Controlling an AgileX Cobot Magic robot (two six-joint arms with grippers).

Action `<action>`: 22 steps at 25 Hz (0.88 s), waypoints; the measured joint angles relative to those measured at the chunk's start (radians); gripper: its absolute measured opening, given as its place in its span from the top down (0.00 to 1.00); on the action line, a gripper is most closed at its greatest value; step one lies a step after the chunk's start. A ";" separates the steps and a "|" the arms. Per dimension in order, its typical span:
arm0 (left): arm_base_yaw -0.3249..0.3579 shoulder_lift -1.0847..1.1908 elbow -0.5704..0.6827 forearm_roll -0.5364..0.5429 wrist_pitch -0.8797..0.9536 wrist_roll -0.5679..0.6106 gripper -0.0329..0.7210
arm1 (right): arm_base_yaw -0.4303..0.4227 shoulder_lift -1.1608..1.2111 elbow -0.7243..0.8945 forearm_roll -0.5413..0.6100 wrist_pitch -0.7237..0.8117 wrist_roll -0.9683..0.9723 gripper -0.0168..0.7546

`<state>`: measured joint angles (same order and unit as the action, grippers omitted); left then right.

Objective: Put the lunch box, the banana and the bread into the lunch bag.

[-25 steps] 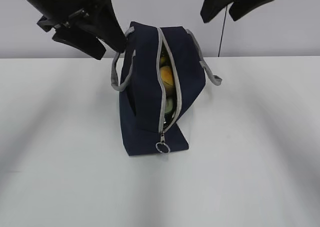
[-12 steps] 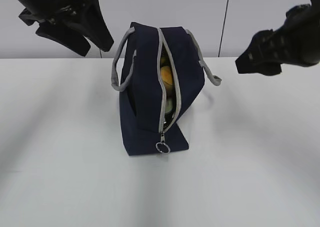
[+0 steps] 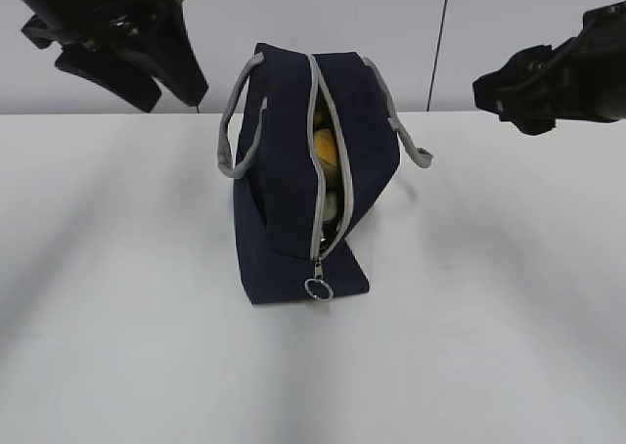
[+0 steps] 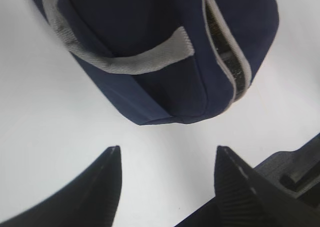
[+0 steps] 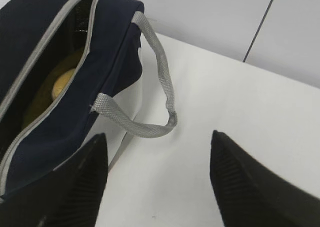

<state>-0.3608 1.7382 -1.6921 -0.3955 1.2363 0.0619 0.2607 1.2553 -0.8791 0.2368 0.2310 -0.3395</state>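
Observation:
Next, I close my right gripper on the zipper's pull ring [image 3: 318,288] at the navy lunch bag's near end.
The navy lunch bag [image 3: 284,170] stands mid-table with its grey zipper open along the top. Through the slot I see the orange bread [image 3: 327,152], a pale green bit of the lunch box [image 3: 333,205] below it, and a sliver of yellow banana [image 3: 319,121] behind it. My left gripper [image 3: 168,94] hangs open and empty above and left of the bag [image 4: 150,37], with bare table between its fingertips [image 4: 168,152]. My right gripper [image 3: 504,102] hovers open and empty to the right, beside the bag's grey handle [image 5: 162,87], over the table [image 5: 159,137].
The zipper pull ring [image 3: 317,288] hangs at the bag's near end. The white table [image 3: 489,317] spreads all round the bag, with a grey wall [image 3: 293,14] behind. A dark seam runs down the wall [image 3: 440,43].
My right gripper has swung from above the bag out to the right side. My left gripper has drawn to the left, away from the bag's handle. The bag has stayed put.

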 joint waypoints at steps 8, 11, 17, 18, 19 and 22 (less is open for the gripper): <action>0.000 -0.064 0.035 0.061 0.005 -0.030 0.37 | 0.089 -0.002 0.205 -0.039 -0.333 -0.063 0.34; 0.000 -0.074 0.035 0.061 0.005 -0.030 0.38 | 0.182 -0.002 0.319 -0.043 -0.489 -0.063 0.34; 0.000 -0.076 0.035 0.063 0.007 -0.032 0.39 | 0.268 -0.002 0.509 -0.132 -0.752 0.085 0.34; 0.000 -0.076 0.035 0.063 0.007 -0.032 0.39 | 0.268 0.011 0.535 -0.152 -0.795 0.117 0.35; 0.000 -0.076 0.035 0.063 0.007 -0.032 0.39 | 0.268 0.026 0.556 -0.167 -0.834 0.143 0.35; 0.000 -0.076 0.035 0.063 0.007 -0.034 0.39 | 0.268 0.117 0.589 -0.217 -0.919 0.192 0.37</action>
<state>-0.3608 1.6623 -1.6567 -0.3325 1.2430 0.0278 0.5289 1.3725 -0.2903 0.0202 -0.6885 -0.1475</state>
